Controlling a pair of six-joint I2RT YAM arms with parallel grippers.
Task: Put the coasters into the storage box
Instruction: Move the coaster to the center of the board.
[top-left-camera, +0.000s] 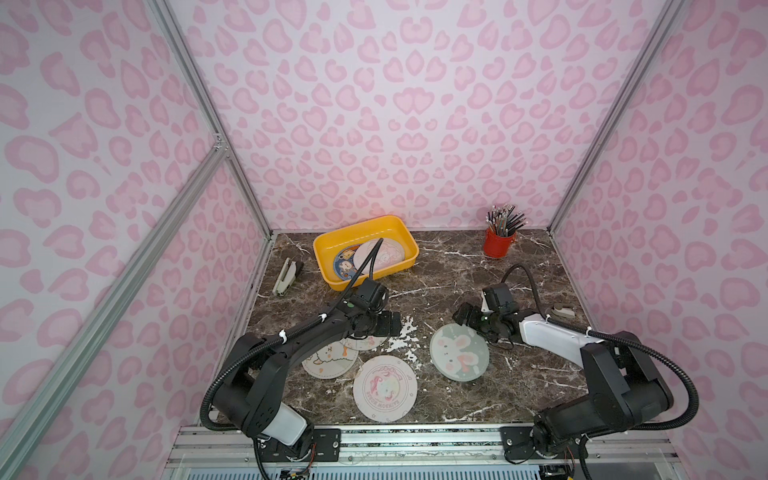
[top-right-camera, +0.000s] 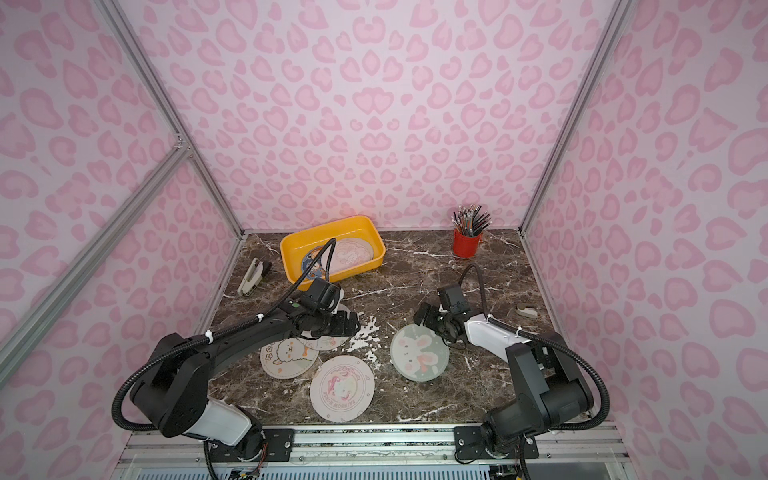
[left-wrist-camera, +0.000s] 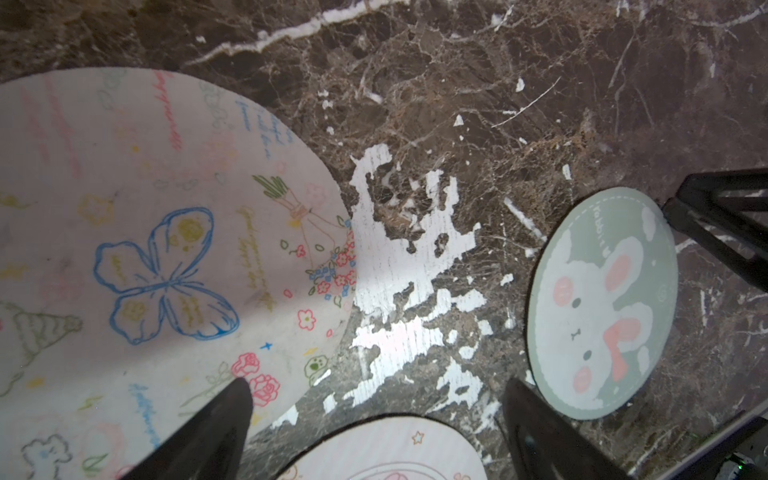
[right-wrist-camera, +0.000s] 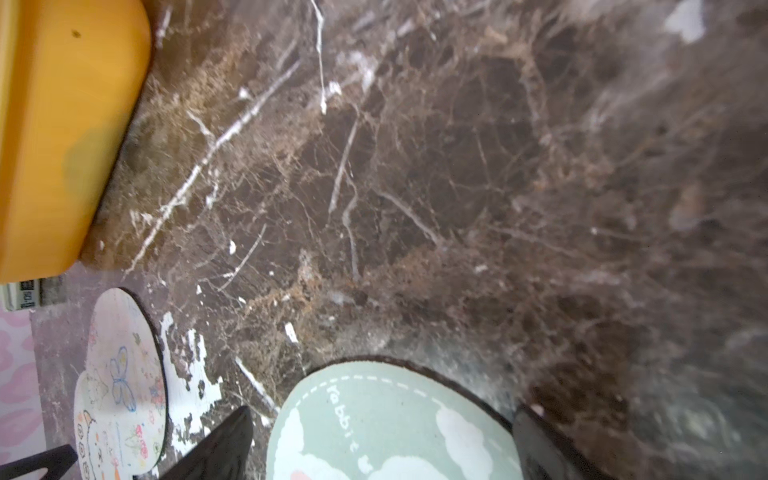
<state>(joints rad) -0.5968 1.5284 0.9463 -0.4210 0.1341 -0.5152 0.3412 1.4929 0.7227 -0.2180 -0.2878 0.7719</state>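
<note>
The green rabbit coaster's edge (top-left-camera: 487, 347) beside the rabbit's pink bow, on the side away from my left gripper, is the spot my right gripper should close on.
The yellow storage box (top-left-camera: 328, 245) (top-right-camera: 291, 249) stands at the back left, holding a blue coaster (top-left-camera: 345, 262) and a pale one (top-left-camera: 384, 253). On the table lie a green rabbit coaster (top-left-camera: 459, 352) (left-wrist-camera: 602, 303), a pink unicorn coaster (top-left-camera: 384, 388) (top-right-camera: 341, 388), a sheep coaster (top-left-camera: 328, 359) and a butterfly coaster (left-wrist-camera: 166, 249). My left gripper (left-wrist-camera: 376, 386) is open well above the butterfly coaster's edge, holding nothing. My right gripper (right-wrist-camera: 384, 411) is open, with the far edge of the rabbit coaster (right-wrist-camera: 390, 428) between its fingers.
A red cup of pencils (top-left-camera: 498, 243) stands at the back right. A grey stapler (top-left-camera: 286, 276) lies left of the box, and a small beige object (top-left-camera: 561, 311) lies by the right arm. The tabletop has a worn white patch (top-left-camera: 403, 332) between the grippers.
</note>
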